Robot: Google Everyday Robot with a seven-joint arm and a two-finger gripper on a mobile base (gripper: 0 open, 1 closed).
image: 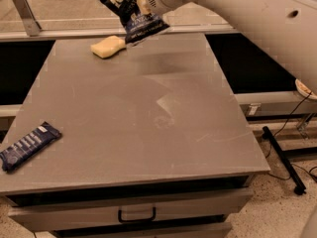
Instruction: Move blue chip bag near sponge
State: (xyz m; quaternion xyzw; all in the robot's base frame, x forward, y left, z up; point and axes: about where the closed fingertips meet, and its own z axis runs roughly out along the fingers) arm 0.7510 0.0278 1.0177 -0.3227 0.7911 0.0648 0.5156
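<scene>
I should use my gripper to set the blue chip bag down on the far end of the table point(136, 49), next to the sponge.
The blue chip bag point(132, 11) is a crumpled navy foil bag with white lettering. It hangs in the air at the top of the camera view, over the table's far edge. My gripper point(143, 4) is shut on the bag's right side and holds it up. The sponge point(107, 46) is a pale yellow block lying on the grey table point(148, 113) near the far left corner, just below and left of the bag. The bag's lower corner is close to the sponge, but I cannot tell if they touch.
A flat dark blue bar-shaped packet point(28, 145) lies at the table's front left edge. My white arm point(247, 19) stretches from the upper right across the far edge. A drawer handle point(136, 214) is below the tabletop. Black cables and a stand point(282, 157) lie on the floor at right.
</scene>
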